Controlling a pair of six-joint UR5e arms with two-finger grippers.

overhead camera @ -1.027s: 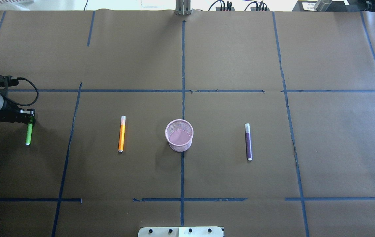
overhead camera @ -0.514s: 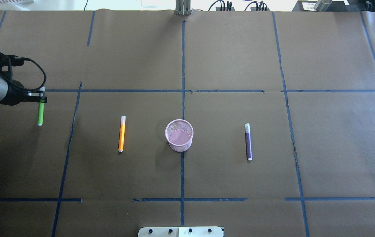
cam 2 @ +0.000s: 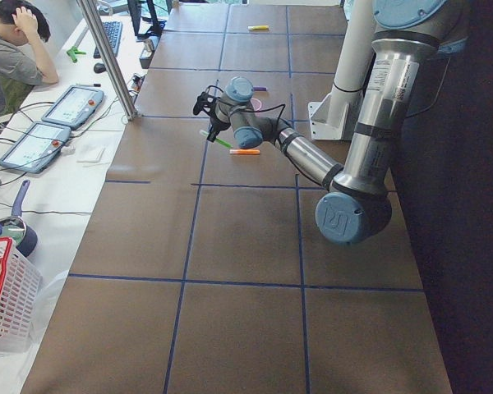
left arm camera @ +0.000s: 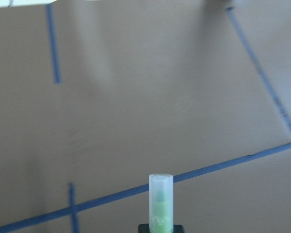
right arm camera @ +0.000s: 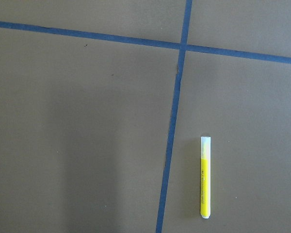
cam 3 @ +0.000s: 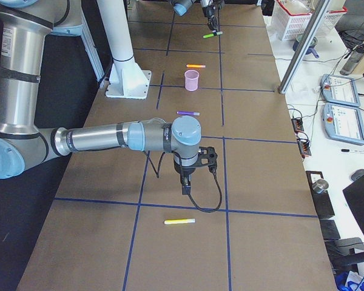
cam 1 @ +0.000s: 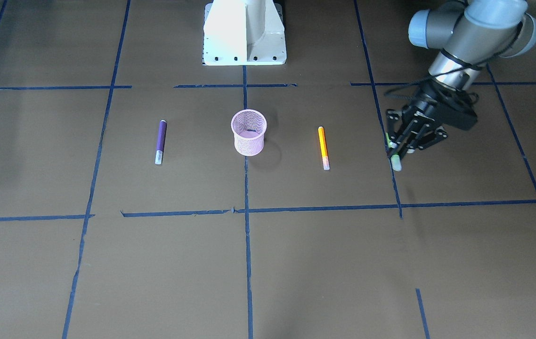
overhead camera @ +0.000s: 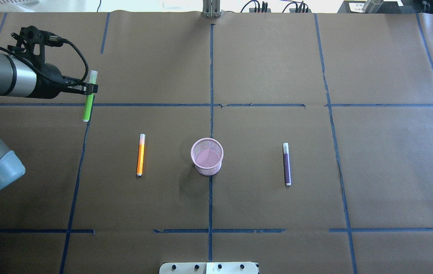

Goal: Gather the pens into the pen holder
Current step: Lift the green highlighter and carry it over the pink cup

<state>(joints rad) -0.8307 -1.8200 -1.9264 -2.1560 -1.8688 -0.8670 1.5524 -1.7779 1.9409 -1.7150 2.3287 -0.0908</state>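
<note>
Next, I release the green pen, now in the air beyond the orange pen, from my left gripper once it is inside the pink mesh pen holder [cam 1: 247, 129] that stands on the blue tape line.
My left gripper [overhead camera: 91, 89] is shut on the green pen [overhead camera: 86, 108] and holds it in the air, left of and beyond the orange pen [overhead camera: 140, 155]. The left wrist view shows the green pen's pale cap [left arm camera: 161, 194] sticking out of the jaws. The pink mesh pen holder [overhead camera: 207, 169] stands upright at the table's centre. The purple pen [overhead camera: 286, 164] lies to its right. The yellow pen [right arm camera: 205, 177] lies on the table below my right wrist camera. My right gripper [cam 3: 187, 182] shows only in the exterior right view, so I cannot tell its state.
The robot's white base plate [cam 1: 244, 33] is at the table's near edge. Blue tape lines grid the brown paper. An operator [cam 2: 16, 49], teach pendants and a white basket [cam 2: 4, 304] are beside the table's far side.
My left gripper has carried the green pen up off the table, away from the robot and to the right. The other pens and the holder have not moved.
</note>
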